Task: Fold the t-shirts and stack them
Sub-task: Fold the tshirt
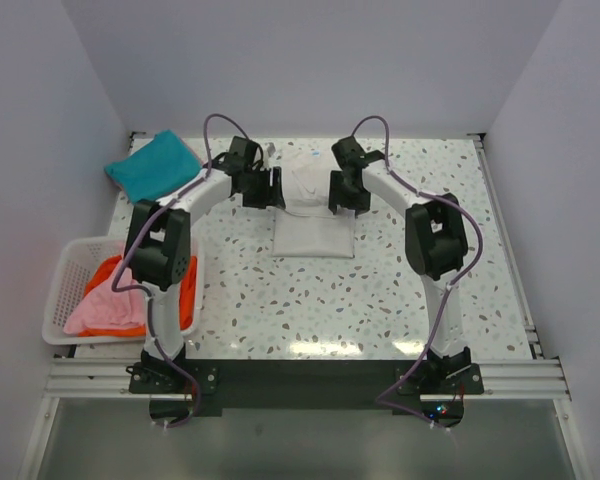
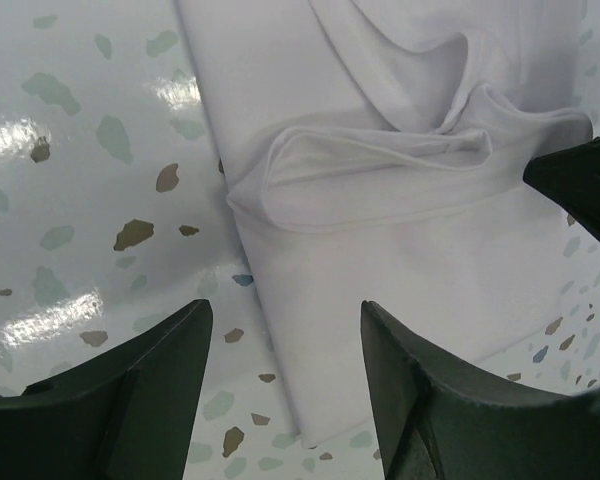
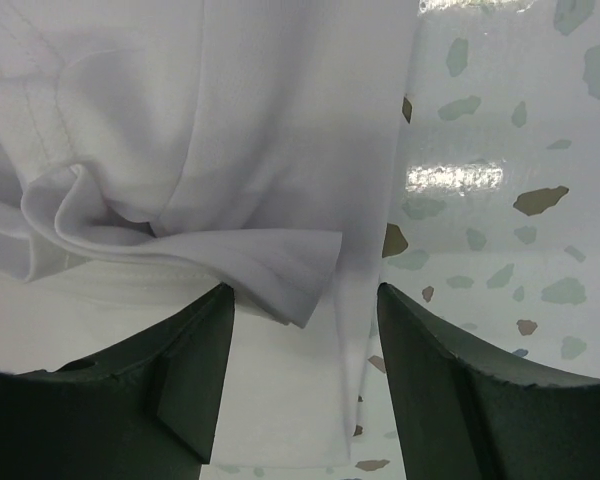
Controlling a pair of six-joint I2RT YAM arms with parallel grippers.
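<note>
The white t-shirt's flap is bunched short of the t-shirt's far edge; my left gripper needs to pinch the flap's corner [image 2: 250, 194], pulling it slightly outward, toward that edge.
A white t-shirt [image 1: 315, 228] lies partly folded at the far middle of the table, with a bunched fold across its middle. My left gripper [image 1: 269, 189] stands open over the shirt's left edge. In the left wrist view the white t-shirt [image 2: 380, 240] runs between the spread fingers [image 2: 150, 390] of the left gripper [image 2: 285, 335]. My right gripper [image 1: 346, 192] stands open over the right edge. The right wrist view shows the right gripper [image 3: 305, 300] straddling the white t-shirt [image 3: 230, 120], a loose flap just ahead of it. Neither gripper pinches the cloth. A folded teal t-shirt [image 1: 155, 166] lies at the far left.
A white lattice basket [image 1: 58, 290] stands at the near left beside the left arm, holding a pink t-shirt [image 1: 105, 312] on an orange one [image 1: 107, 271]. White walls close in the table on three sides. Speckled tabletop [image 1: 380, 300] shows in front of the shirt.
</note>
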